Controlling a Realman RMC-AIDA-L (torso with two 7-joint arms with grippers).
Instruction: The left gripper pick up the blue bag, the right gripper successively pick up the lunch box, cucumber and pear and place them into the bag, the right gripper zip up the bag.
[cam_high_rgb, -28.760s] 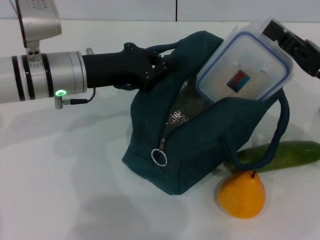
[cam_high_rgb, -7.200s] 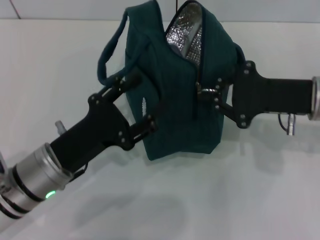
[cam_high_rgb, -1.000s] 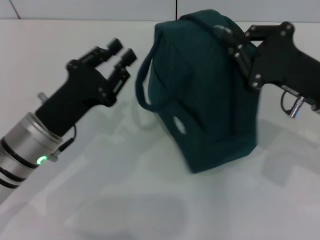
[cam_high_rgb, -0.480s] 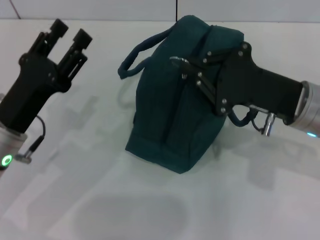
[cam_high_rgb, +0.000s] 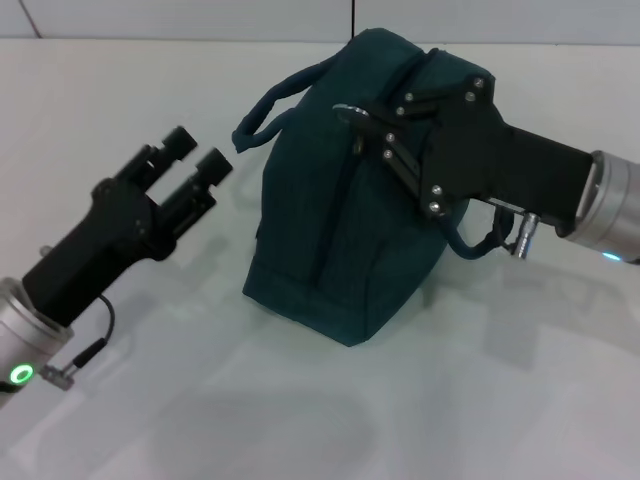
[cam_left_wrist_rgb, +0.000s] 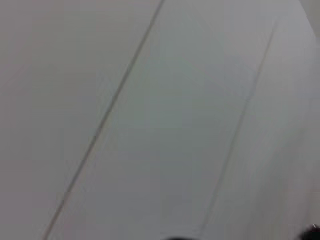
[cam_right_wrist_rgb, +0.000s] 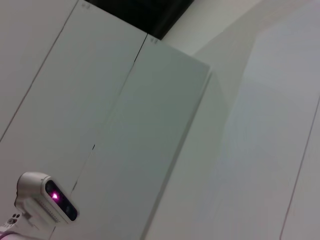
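Observation:
The blue bag's near end is free, so my left gripper should hold the blue bag's side (cam_high_rgb: 274, 205) before my right gripper pulls the zipper's ring pull further.
The blue bag (cam_high_rgb: 340, 230) stands on the white table in the head view, its top closed and one loop handle (cam_high_rgb: 270, 105) arching off to the left. My right gripper (cam_high_rgb: 368, 125) reaches in from the right at the bag's top. It is shut on the zipper's metal ring pull (cam_high_rgb: 348, 108). My left gripper (cam_high_rgb: 196, 158) hovers left of the bag, apart from it, open with nothing between its fingers. The lunch box, cucumber and pear are hidden. The left wrist view shows only a sliver of the bag and the tip of my right gripper at its bottom edge, and the right wrist view shows neither the bag nor a gripper.
The white table (cam_high_rgb: 300, 420) spreads out in front of the bag. A second handle (cam_high_rgb: 470, 245) hangs below the right gripper's body. The right wrist view shows wall panels and a small white device with a pink light (cam_right_wrist_rgb: 52, 200).
The left gripper has come down and rightward, nearer the bag. The right gripper stays at the zipper pull, and the bag has barely shifted in the last half second.

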